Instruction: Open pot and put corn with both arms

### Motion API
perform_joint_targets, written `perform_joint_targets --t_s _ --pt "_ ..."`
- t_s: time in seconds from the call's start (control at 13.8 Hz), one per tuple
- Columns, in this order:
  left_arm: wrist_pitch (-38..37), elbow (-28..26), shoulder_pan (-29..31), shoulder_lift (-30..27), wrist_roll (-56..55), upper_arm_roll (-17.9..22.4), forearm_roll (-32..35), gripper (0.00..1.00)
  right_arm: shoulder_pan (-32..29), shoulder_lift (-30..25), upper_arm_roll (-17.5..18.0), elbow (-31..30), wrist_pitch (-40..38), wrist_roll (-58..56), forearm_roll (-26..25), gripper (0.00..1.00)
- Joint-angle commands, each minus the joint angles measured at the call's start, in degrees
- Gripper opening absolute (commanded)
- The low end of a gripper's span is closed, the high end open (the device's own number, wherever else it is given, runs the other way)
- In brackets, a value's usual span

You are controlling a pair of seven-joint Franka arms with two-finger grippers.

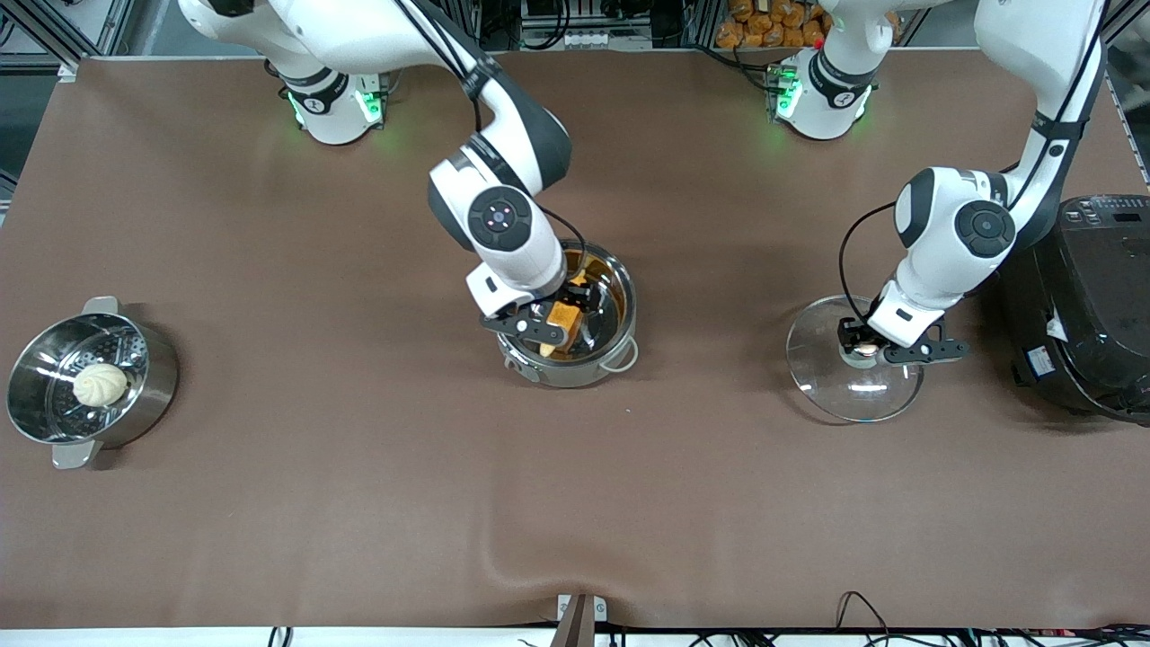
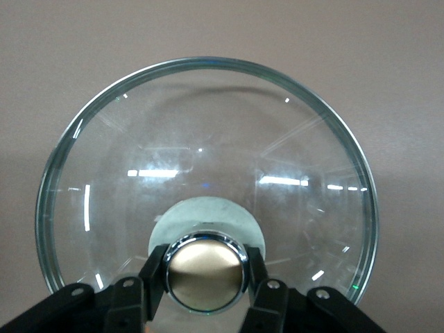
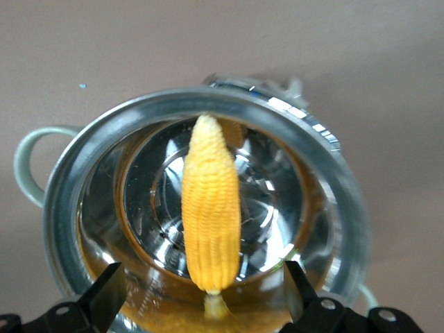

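My left gripper will set the glass lid down on the brown cloth midway (image 1: 835, 374) between the steel pot and the black cooker.
The steel pot (image 1: 622, 301) stands open at the table's middle, its wire loop handle showing in the right wrist view (image 3: 28, 170). The yellow corn (image 1: 562, 318) lies inside it, tapered tip away from the wrist camera (image 3: 211, 215). My right gripper (image 1: 555, 325) hangs open over the pot; its fingers (image 3: 104, 295) stand wide on either side of the corn's stem end and do not touch it. My left gripper (image 1: 864, 347) is shut on the round knob (image 2: 205, 272) of the glass lid (image 1: 849, 382), which is held above the table between the pot and the cooker (image 2: 208, 152).
A large black cooker (image 1: 1092, 305) stands close beside the left arm at its end of the table. A steel steamer pot (image 1: 160, 382) with a white bun (image 1: 100, 384) inside sits at the right arm's end. Brown cloth covers the table.
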Motion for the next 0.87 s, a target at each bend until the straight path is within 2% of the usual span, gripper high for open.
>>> perform_joint_targets --t_s 0.0,0.22,0.36,0.58,0.65,0.8 --pt "1.46 2.74 0.23 3.55 0.1 -0.87 1.2 0.0 -5.54 -7.09 0.17 -1.1 -8.69 -6.8 -0.19 1.0" --pt "1.46 4.42 -0.13 5.68 0.7 -0.95 1.29 0.0 -13.71 -12.03 -0.27 -1.89 -9.33 -14.8 -2.3 1.0" --pt "1.46 4.86 -0.13 6.46 1.06 -0.95 1.46 0.0 -18.65 -14.48 -0.27 -1.89 -8.81 -25.6 -3.71 1.0" --pt "1.46 5.83 -0.92 7.87 1.06 -0.95 1.37 0.0 -22.34 -18.09 -0.97 -3.11 -8.98 -28.88 -10.73 1.0" --pt "1.46 5.92 -0.92 7.88 1.06 -0.95 1.46 0.0 -24.44 -19.32 -0.97 -4.43 -9.07 -32.46 -11.01 1.0" --pt "1.38 6.01 -1.01 7.79 0.89 -0.95 1.46 0.33 -29.89 -21.96 -0.88 -6.45 -11.51 -41.07 -10.92 1.0"
